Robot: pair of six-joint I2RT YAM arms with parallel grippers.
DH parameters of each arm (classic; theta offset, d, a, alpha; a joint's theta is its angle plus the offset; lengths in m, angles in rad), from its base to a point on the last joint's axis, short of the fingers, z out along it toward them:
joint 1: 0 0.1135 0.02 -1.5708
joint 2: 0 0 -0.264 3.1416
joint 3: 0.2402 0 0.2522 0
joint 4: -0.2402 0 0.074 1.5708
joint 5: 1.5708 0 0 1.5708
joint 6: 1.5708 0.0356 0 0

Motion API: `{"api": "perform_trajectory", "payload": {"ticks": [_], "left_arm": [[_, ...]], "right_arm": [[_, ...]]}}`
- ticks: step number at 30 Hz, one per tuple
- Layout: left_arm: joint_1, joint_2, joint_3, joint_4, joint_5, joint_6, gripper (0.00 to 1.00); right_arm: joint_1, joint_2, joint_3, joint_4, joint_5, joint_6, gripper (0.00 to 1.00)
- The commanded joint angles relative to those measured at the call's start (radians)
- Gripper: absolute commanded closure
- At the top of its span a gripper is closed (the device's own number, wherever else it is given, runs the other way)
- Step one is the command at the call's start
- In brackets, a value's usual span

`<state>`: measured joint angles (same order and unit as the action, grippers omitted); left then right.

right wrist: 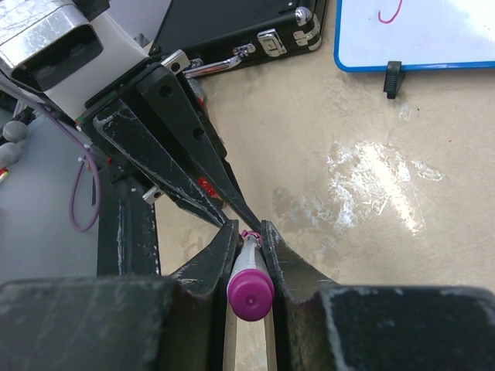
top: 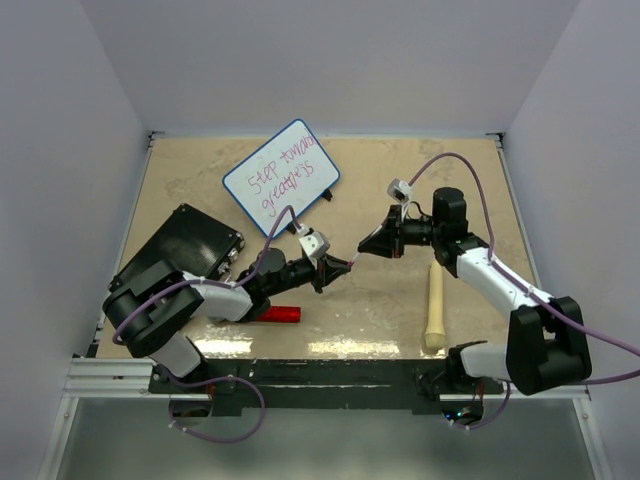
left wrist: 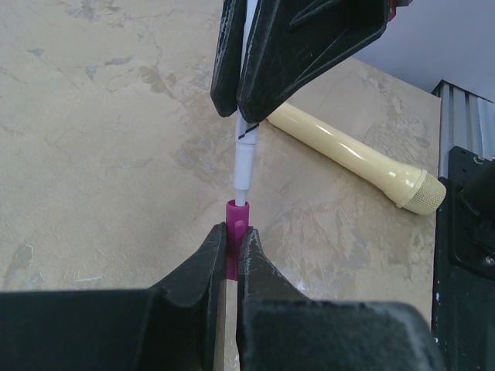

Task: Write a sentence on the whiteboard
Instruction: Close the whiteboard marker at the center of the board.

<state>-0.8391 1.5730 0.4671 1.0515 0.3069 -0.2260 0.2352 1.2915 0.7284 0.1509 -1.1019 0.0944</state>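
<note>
My left gripper should release the marker only once it is capped and lowered to the table's middle, so that it stays on the table (top: pixel 358 266) between the red microphone and the cream-coloured microphone.
The whiteboard (top: pixel 281 178) lies at the back middle of the table, its corner also in the right wrist view (right wrist: pixel 410 35). The sentence (top: pixel 280 175) is on it in two purple-pink lines. My right gripper (top: pixel 366 246) is shut on a white marker (right wrist: pixel 249 280) with a magenta end. My left gripper (top: pixel 346 264) is shut on the magenta cap (left wrist: pixel 237 232). The two grippers meet tip to tip above the table's middle. The marker's nose (left wrist: pixel 244 174) enters the cap's mouth.
A black case (top: pixel 180 252) with metal latches lies at the left. A red microphone (top: pixel 277 314) lies by the left arm. A cream-coloured cylinder (top: pixel 434 306) lies at the right front, also in the left wrist view (left wrist: pixel 356 158).
</note>
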Motion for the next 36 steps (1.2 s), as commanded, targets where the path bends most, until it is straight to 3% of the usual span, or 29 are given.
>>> {"api": "perform_trajectory", "payload": {"ticks": [1, 15, 28, 36], "left_arm": [[-0.003, -0.016, 0.028, 0.041, -0.002, 0.01, 1.0], [-0.002, -0.044, 0.149, 0.083, -0.011, 0.063, 1.0], [-0.002, -0.047, 0.415, 0.12, -0.04, 0.106, 1.0], [0.02, -0.086, 0.493, -0.011, 0.015, 0.247, 1.0]], "right_arm": [[0.013, 0.011, -0.003, 0.024, -0.01, 0.001, 1.0], [0.067, 0.091, 0.02, -0.02, 0.01, -0.035, 1.0], [0.13, 0.21, 0.048, -0.079, 0.033, -0.081, 1.0], [0.141, 0.259, 0.062, -0.114, 0.02, -0.088, 1.0]]}}
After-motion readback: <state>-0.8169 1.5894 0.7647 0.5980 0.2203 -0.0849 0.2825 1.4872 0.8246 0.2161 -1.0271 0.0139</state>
